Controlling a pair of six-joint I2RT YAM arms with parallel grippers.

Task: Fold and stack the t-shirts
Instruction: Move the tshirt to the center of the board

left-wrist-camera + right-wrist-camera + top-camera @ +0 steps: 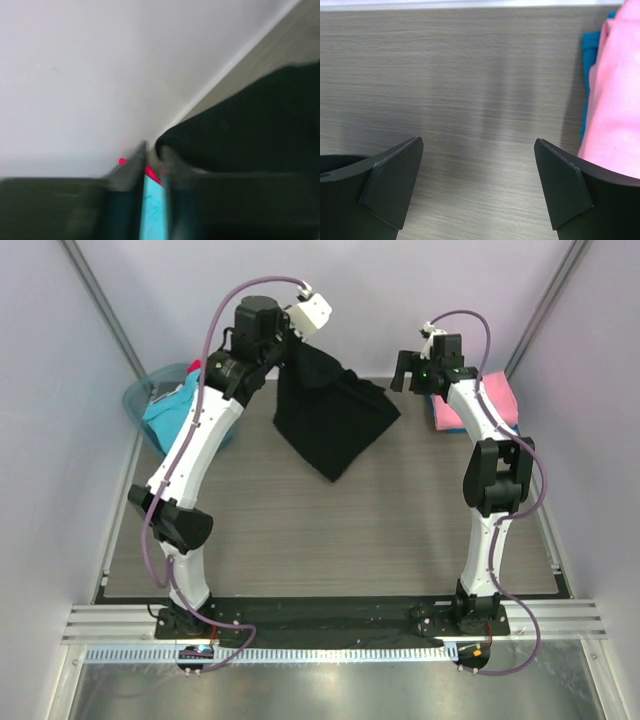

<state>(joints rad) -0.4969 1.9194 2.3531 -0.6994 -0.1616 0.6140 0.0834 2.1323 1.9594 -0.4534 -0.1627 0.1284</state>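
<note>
The black t-shirt's back part [362, 403], between my left gripper and the black t-shirt's corner nearest the pink t-shirt, will get my right gripper's grip.
A large black t-shirt [330, 415] hangs like a tent at the back middle of the table. Its top corner is pinched in my left gripper [288, 340], which is raised and shut on it, and its lower part rests on the table. The blurred left wrist view shows the black t-shirt [250, 130] bunched at my left gripper [152, 150]. My right gripper [410, 370] hovers open to the right of the shirt, nothing between its fingers [395, 185]. A folded pink t-shirt [495, 395] lies on a blue one [590, 50] at the back right.
A translucent teal tub [140, 400] stands at the back left. It holds a turquoise t-shirt [170, 415] and a red one [195, 366]. Walls close in the table on three sides. Bare wood-grain table [470, 75] lies under the right gripper.
</note>
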